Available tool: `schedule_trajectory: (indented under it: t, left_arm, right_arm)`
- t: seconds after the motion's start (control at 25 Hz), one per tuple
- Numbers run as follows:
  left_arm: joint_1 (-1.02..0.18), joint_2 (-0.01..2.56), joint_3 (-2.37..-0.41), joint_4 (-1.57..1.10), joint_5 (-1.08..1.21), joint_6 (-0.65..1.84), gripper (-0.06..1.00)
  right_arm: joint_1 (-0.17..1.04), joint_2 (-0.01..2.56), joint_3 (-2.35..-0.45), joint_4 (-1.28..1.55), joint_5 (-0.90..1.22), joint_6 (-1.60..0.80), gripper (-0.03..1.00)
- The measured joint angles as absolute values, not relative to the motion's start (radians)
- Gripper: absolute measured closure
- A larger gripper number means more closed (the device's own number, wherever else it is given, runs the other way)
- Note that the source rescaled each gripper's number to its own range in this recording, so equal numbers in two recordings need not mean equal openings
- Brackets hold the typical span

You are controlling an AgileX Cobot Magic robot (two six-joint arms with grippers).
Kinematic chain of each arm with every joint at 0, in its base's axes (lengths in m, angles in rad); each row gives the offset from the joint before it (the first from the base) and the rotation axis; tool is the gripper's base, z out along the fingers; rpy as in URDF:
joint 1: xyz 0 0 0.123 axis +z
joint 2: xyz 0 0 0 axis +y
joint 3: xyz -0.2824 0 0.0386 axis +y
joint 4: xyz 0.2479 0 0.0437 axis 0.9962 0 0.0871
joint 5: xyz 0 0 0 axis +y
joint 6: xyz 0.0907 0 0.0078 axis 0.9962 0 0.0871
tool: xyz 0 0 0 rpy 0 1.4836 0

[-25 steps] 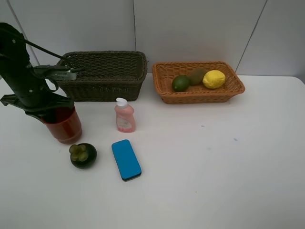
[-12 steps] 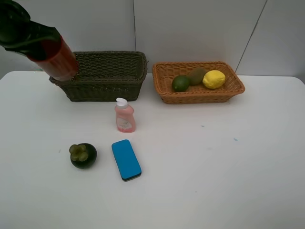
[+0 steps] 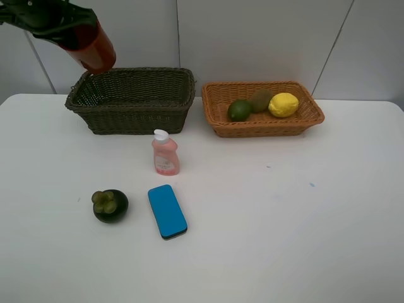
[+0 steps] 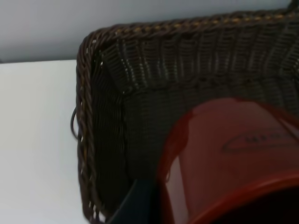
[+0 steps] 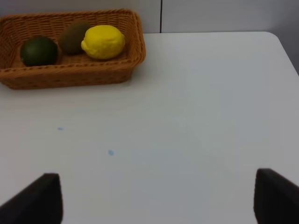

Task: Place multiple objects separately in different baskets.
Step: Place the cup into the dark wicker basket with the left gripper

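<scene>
I need to use my left gripper to release the red plastic cup in the dark olive-brown basket, at the end (image 3: 106, 93) (image 4: 163, 142) farthest from the orange basket.
My left gripper (image 3: 66, 28) is shut on the rim of the red plastic cup (image 3: 93, 49), holding it tilted in the air above the left end of the dark olive-brown basket (image 3: 136, 117). The left wrist view looks past the cup (image 4: 233, 158) into that basket's corner (image 4: 135, 88). On the table stand the pink bottle (image 3: 165, 153), the blue flat block (image 3: 167, 211) and the dark mangosteen (image 3: 110, 206). The light orange basket (image 3: 265, 129) holds the lime (image 3: 239, 110), kiwi (image 3: 259, 100) and lemon (image 3: 283, 105). My right gripper (image 5: 156, 200) stands open over bare table, nothing between its fingers (image 5: 37, 198).
White table with a grey wall right behind both baskets. In the right wrist view the orange basket (image 5: 70, 74) lies ahead of the gripper with the lime (image 5: 39, 50), kiwi (image 5: 74, 37) and lemon (image 5: 103, 42) inside.
My left gripper has lifted the red cup off the table beside the mangosteen and carried it up and back to above the dark basket's left end. Nothing else moved.
</scene>
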State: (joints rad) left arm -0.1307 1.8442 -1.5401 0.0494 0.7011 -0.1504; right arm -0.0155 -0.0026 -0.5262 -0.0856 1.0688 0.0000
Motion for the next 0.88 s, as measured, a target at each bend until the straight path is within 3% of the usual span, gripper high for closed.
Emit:
schedule_trajectory:
  t: [0.4,0.88]
  left_arm:
    - [-0.131,2.192,-1.845,0.092,0.848,-0.235,0.94]
    - [-0.130,2.316,-1.876,0.169,0.919,-0.321,0.94]
  right_arm:
    - [-0.016,-0.003,-0.526,-0.086,1.069,0.000,0.10]
    - [-0.016,-0.003,-0.526,-0.086,1.069,0.000,0.10]
